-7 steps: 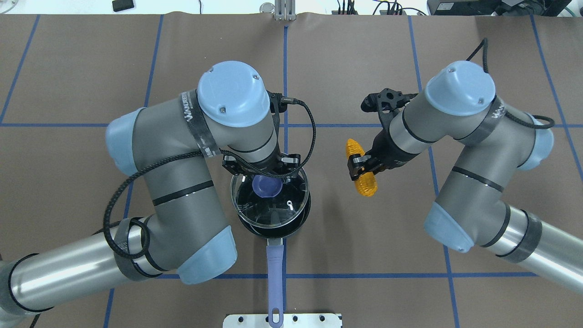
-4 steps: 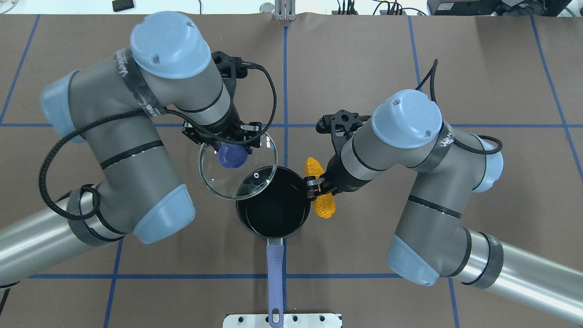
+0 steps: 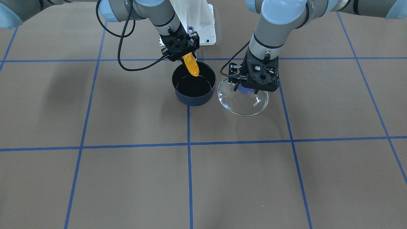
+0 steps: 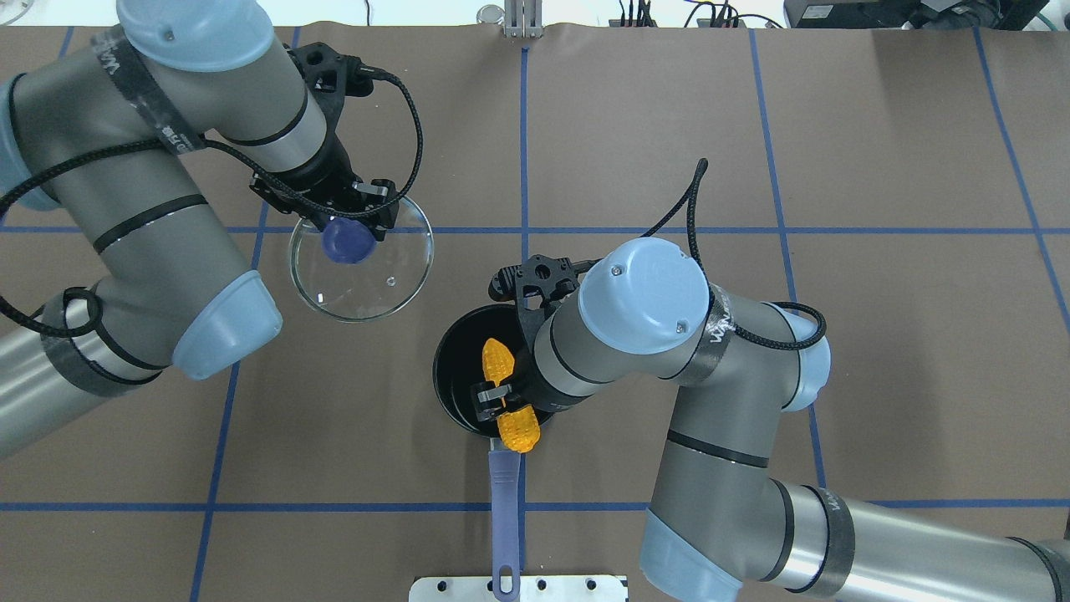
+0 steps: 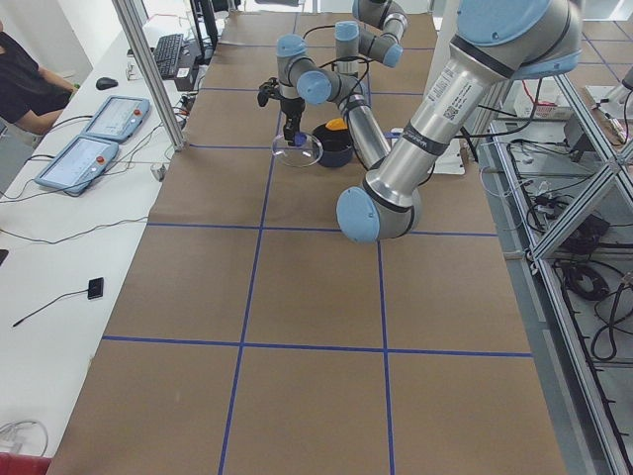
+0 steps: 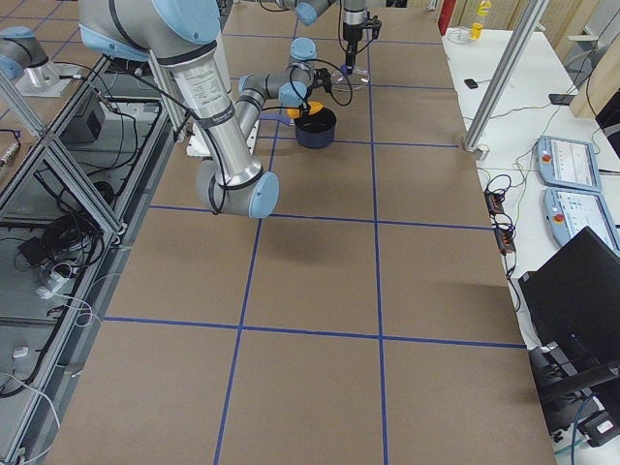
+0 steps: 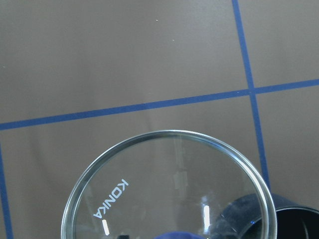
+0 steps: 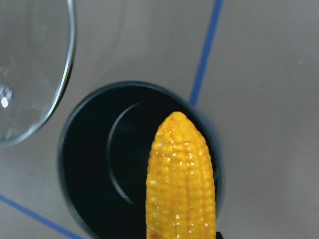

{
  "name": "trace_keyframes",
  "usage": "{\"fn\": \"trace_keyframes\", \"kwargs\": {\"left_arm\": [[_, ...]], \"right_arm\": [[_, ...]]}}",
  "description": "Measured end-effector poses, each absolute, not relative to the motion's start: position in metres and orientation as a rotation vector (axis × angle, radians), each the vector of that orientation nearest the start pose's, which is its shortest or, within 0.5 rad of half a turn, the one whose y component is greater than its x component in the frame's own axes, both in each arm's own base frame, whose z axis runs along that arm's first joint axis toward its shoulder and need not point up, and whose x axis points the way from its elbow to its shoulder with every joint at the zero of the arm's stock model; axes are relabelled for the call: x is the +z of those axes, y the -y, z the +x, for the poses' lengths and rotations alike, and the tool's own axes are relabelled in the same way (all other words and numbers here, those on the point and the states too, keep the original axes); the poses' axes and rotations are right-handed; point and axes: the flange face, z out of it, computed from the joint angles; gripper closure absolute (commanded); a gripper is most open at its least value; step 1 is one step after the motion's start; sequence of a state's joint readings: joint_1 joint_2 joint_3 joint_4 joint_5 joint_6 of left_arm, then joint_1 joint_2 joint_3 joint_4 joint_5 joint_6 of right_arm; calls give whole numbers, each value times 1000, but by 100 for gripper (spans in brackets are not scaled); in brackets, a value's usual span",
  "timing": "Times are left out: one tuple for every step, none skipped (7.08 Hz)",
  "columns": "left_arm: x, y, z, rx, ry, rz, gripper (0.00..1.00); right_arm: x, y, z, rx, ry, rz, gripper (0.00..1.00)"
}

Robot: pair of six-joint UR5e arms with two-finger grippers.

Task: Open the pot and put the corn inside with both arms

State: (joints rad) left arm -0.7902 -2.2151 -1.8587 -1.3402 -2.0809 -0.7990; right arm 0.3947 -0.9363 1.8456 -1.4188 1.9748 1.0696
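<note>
The glass lid, now held apart from the pot, will be released by my left gripper farther from the pot, on the table (image 3: 318, 125) next to a blue tape crossing.
The pot (image 4: 458, 386) stands open at the table's middle, its blue handle (image 4: 504, 493) pointing toward the robot; it also shows in the front view (image 3: 194, 95) and the right wrist view (image 8: 94, 164). My right gripper (image 4: 498, 399) is shut on the corn (image 4: 498, 361) and holds it tilted above the pot's opening, tip over the black inside (image 3: 191, 66) (image 8: 182, 169). My left gripper (image 4: 351, 224) is shut on the blue knob (image 4: 348, 242) of the glass lid (image 4: 372, 288) and holds it to the pot's left, apart from the pot (image 3: 244, 105) (image 7: 169, 149).
A white mounting plate (image 4: 568, 588) lies at the table's near edge behind the handle's end. Blue tape lines (image 4: 669, 230) cross the brown table. In the left side view a person (image 5: 22, 87) sits beside the table with control pendants (image 5: 84, 156).
My left gripper lifted the lid off the pot and carried it away to the left and farther out. My right gripper carried the corn leftward to over the open pot.
</note>
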Motion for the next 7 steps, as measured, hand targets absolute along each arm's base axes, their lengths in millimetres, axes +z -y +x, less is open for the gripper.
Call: {"fn": "trace_keyframes", "kwargs": {"left_arm": [[208, 506, 367, 187, -812, 143, 44], [233, 510, 355, 214, -793, 145, 44], [265, 515, 340, 244, -781, 144, 44], [303, 519, 325, 270, -770, 142, 43], [335, 526, 311, 288, -751, 137, 43], [366, 537, 300, 306, -735, 113, 43], [395, 550, 291, 332, -737, 77, 43]], "right_arm": [[150, 324, -538, -312, 1109, 129, 0], [148, 326, -537, -309, 1114, 135, 0], [146, 331, -533, -301, 1117, 142, 0], [144, 339, -527, -289, 1119, 152, 0], [144, 347, -522, -276, 1118, 160, 0], [145, 355, -516, -263, 1116, 168, 0], [146, 364, -510, -253, 1112, 177, 0]]}}
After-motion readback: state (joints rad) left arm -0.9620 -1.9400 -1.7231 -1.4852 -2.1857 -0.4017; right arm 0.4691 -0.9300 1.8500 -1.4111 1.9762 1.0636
